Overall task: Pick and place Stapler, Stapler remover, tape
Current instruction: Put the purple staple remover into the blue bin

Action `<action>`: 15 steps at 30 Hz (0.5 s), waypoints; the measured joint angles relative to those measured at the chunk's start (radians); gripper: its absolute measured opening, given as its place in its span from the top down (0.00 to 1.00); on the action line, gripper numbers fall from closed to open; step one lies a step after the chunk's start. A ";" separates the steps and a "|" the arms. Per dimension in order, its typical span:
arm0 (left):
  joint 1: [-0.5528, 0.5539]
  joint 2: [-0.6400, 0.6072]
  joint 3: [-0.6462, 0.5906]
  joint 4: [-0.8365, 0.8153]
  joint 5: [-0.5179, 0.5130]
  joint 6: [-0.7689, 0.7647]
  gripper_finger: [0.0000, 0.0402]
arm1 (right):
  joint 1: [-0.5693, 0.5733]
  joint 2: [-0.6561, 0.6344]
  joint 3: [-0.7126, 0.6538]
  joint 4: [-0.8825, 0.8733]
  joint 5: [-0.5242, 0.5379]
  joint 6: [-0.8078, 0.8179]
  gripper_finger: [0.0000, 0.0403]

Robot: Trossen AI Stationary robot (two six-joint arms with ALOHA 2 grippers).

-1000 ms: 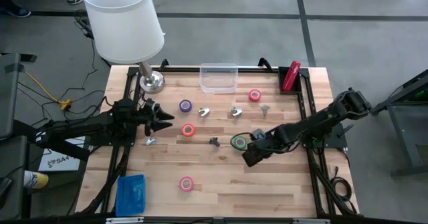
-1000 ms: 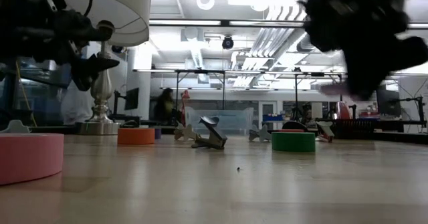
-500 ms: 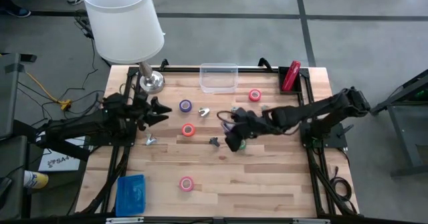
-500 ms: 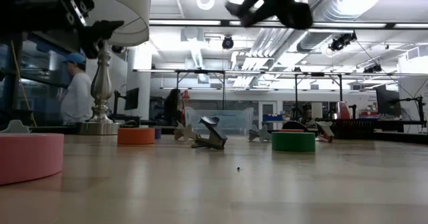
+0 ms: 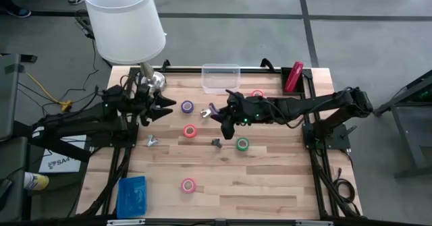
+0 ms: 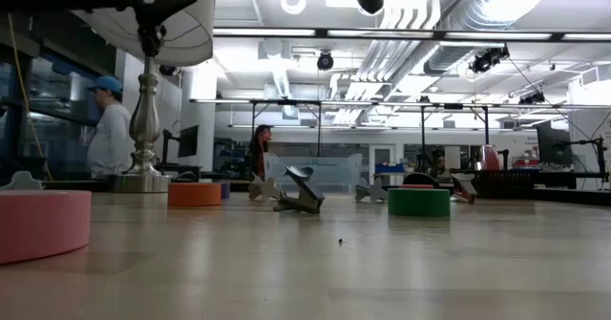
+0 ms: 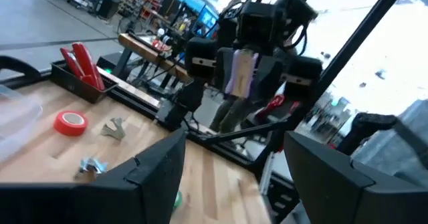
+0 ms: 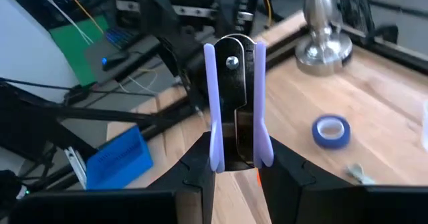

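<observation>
The staple remover sticks out from my right gripper's fingers, and its loose end (image 5: 212, 108) (image 7: 241, 77) should be gripped next by my left gripper.
My right gripper (image 5: 223, 113) hangs above the table's middle, shut on a staple remover (image 8: 234, 103) with lavender handles and a dark metal middle. My left gripper (image 5: 167, 105) stands open in the air at the left, near the lamp base, holding nothing. The red stapler (image 5: 293, 76) lies in a black holder at the far right corner. Tape rolls lie flat on the wood: purple (image 5: 187, 106), red (image 5: 190, 131), pink-red (image 5: 257, 94), green (image 5: 241, 144) and pink (image 5: 187, 184). Other small claw-shaped removers (image 5: 216, 143) (image 5: 150, 141) rest on the table. My right gripper pinches the staple remover by the near end of its lavender handles (image 8: 215, 158) between its two fingers (image 8: 281, 177). The fingers come nearly level from the table's right. The remover sticks out beyond the fingertips along their line, lifted clear of the table.
A clear plastic box (image 5: 221, 77) stands at the far edge, middle. A lamp with a white shade (image 5: 125, 20) and a metal base (image 5: 152, 81) stands at the far left corner. A blue object (image 5: 131, 195) lies at the near left. People move in the room behind.
My right gripper has risen from beside the green tape and gone toward the table's far left, tipping from pointing down to nearly level and rolling, still shut on the staple remover. My left gripper has risen, staying open.
</observation>
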 joint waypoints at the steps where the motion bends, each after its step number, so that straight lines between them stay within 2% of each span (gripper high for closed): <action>1: 0.000 0.031 0.021 0.000 -0.001 0.021 0.38 | -0.001 0.000 0.000 0.011 -0.001 -0.007 0.80; 8: 0.000 0.263 0.181 0.037 0.014 0.111 0.38 | -0.006 0.000 0.000 0.019 0.014 -0.037 0.80; 15: -0.017 0.477 0.297 0.129 0.112 0.140 0.38 | -0.006 0.000 0.000 0.020 0.023 -0.053 0.80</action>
